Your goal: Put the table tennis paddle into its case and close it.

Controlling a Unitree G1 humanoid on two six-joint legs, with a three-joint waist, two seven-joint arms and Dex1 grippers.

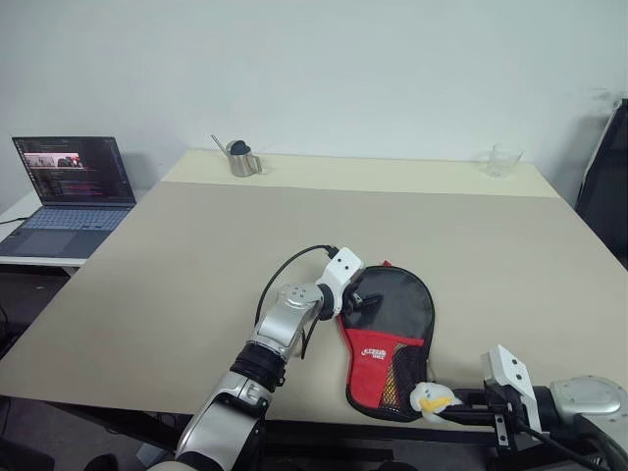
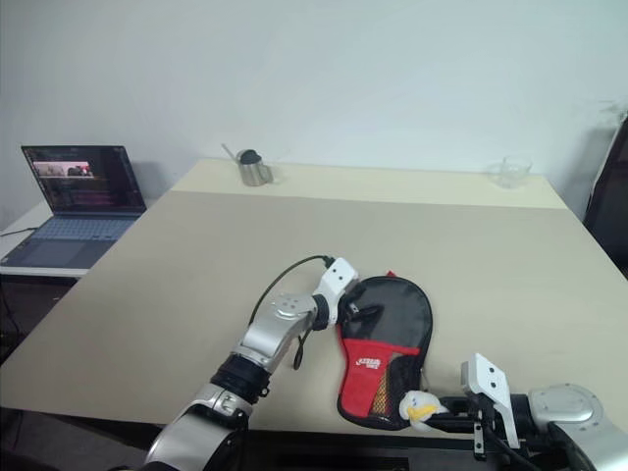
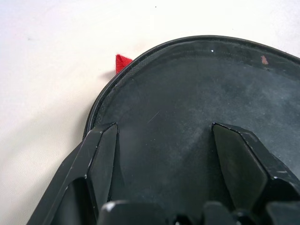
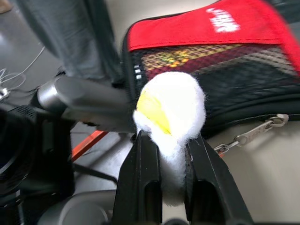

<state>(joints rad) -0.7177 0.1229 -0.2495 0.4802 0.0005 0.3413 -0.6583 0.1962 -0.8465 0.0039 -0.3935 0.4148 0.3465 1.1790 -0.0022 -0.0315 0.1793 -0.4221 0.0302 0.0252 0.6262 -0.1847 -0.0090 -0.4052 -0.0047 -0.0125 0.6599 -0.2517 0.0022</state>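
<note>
The robot's right gripper will release the white-yellow zipper charm over the table's front edge [image 1: 439, 453], next to the mesh end of the case.
The black and red case [image 1: 388, 339] lies flat on the table [image 1: 177, 275] near its front edge, round end away from me and mesh end towards me. A tan and red striped shape, the table tennis paddle's handle [image 4: 187, 57], shows through the mesh; the rest of the paddle is hidden inside. My left gripper [image 1: 359, 302] is open, and its fingers [image 3: 105, 150] rest on the case's round black face [image 3: 178, 93]. My right gripper [image 4: 169, 140], at the table's front edge, is shut on the white-yellow zipper charm [image 1: 429, 398], which hangs from the zipper pull [image 4: 253, 133].
An open laptop [image 1: 69, 191] stands on a side table at the left. A metal cup [image 1: 241, 159] and a clear glass [image 1: 502, 160] stand at the table's far edge. A dark chair [image 1: 608, 186] is at the right.
</note>
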